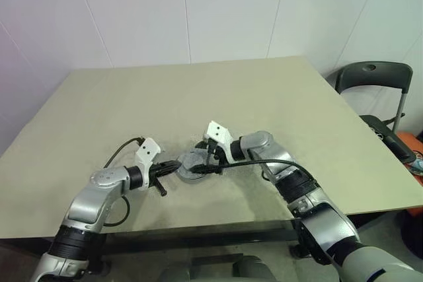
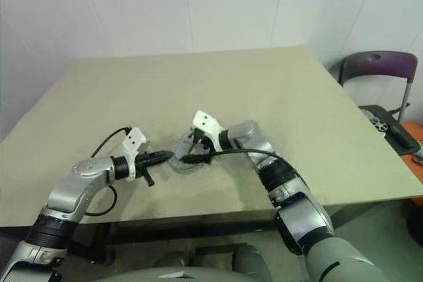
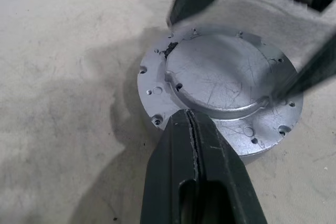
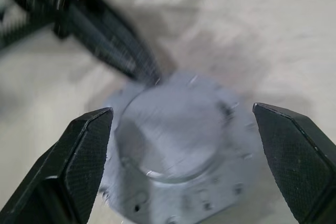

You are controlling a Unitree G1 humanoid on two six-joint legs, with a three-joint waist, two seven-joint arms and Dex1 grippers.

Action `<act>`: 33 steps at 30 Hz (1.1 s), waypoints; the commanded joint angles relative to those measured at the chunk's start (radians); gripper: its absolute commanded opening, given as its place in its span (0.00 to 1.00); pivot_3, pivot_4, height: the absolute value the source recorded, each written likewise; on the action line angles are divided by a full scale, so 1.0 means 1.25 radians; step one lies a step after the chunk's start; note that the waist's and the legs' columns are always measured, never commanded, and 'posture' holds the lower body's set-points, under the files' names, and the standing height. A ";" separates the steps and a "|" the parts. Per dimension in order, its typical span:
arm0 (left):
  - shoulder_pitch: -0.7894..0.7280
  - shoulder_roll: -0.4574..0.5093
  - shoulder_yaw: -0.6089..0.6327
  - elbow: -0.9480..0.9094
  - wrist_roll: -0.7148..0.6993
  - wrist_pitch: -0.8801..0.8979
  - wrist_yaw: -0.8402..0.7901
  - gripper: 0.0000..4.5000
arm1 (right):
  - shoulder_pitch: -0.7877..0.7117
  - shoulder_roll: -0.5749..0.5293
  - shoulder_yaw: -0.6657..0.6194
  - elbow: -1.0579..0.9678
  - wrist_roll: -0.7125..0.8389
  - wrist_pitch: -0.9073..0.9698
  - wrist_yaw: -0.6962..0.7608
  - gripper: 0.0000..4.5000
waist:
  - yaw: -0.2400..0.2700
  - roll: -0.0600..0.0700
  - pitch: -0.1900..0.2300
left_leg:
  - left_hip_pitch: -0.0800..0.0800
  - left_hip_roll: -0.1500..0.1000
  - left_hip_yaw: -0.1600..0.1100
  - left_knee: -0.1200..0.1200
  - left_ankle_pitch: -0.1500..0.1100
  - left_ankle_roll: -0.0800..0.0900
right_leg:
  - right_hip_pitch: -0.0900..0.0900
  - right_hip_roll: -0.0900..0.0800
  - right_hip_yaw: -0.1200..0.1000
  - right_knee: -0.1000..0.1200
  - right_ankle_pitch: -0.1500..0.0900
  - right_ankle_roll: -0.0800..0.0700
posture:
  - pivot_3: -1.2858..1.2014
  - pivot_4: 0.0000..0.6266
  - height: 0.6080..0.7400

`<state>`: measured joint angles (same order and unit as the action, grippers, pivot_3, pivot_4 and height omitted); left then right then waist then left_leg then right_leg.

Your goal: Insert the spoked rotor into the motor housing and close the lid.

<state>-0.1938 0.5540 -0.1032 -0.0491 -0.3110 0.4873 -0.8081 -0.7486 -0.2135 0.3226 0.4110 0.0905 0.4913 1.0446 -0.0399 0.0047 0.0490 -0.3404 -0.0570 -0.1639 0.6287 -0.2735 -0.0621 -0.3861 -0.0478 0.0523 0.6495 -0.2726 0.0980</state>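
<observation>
The lid's wide top nearly fills the right gripper's spread from above, so that gripper should come in low from the side and pinch the lid (image 3: 226,30) and housing together across their thickness.
A dull grey round lid (image 3: 220,77) with a raised centre and small holes around its flange lies flat on the table, near its front edge (image 1: 193,165). The spoked rotor and the motor housing are hidden. My left gripper (image 3: 188,115) is shut, and its tip rests at the lid's rim on the side nearer my left arm (image 1: 176,166). Nothing is held between its fingers. My right gripper (image 4: 181,109) hangs just above the lid with its jaws spread wide, one black finger (image 4: 86,145) on each side of it, and holds nothing.
The beige table (image 1: 198,97) stretches far behind the lid. Its front edge runs close below both arms. A dark chair (image 1: 373,77) stands off the table's right side, with dark and orange items (image 1: 396,140) beside it. White wall panels rise behind.
</observation>
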 commanded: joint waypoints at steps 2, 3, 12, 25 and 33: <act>0.007 0.005 -0.032 0.032 0.028 0.013 -0.013 0.00 | -0.050 -0.004 -0.114 -0.055 0.110 0.147 -0.010 1.00 | 0.000 0.000 0.000 | 0.000 0.000 0.000 0.000 0.000 0.000 | 0.000 0.000 0.000 0.000 0.000 0.000 | 0.52 0.00 1.00; 0.006 0.005 -0.033 0.032 0.028 0.014 -0.014 0.00 | -0.055 -0.006 -0.139 -0.055 0.132 0.195 -0.019 1.00 | 0.001 0.000 0.000 | 0.000 0.000 0.000 0.000 0.000 0.000 | 0.000 0.000 0.000 0.000 0.000 0.000 | 0.52 0.00 1.00; 0.008 0.002 -0.033 0.036 0.033 0.014 -0.021 0.00 | -0.089 -0.040 -0.291 0.011 0.247 0.742 -0.153 1.00 | 0.003 0.000 0.000 | -0.001 0.000 0.000 -0.001 0.000 0.000 | -0.001 0.000 0.000 0.000 0.001 -0.002 | 0.52 0.00 1.00; 0.020 0.002 -0.033 0.028 0.038 0.019 -0.019 0.00 | -0.071 0.094 -0.477 0.120 0.280 0.860 -0.336 1.00 | -0.001 0.002 -0.001 | -0.001 0.000 0.000 -0.001 0.000 0.000 | -0.001 0.000 0.000 0.000 0.000 0.000 | 0.52 0.00 1.00; 0.029 0.003 -0.031 0.020 0.036 0.026 -0.016 0.00 | -0.048 0.137 -0.577 0.181 0.303 0.827 -0.394 1.00 | -0.003 0.004 -0.002 | 0.000 0.000 0.001 -0.001 0.000 0.000 | -0.001 0.000 0.000 0.000 -0.001 0.001 | 0.52 0.00 1.00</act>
<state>-0.1885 0.5522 -0.1004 -0.0529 -0.2928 0.4854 -0.8232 -0.8051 -0.0587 -0.3678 0.6175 0.4468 1.5443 0.5730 -0.0442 0.0094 0.0469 -0.3407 -0.0571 -0.1630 0.6274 -0.2735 -0.0620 -0.3869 -0.0474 0.0523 0.6491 -0.2733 0.0990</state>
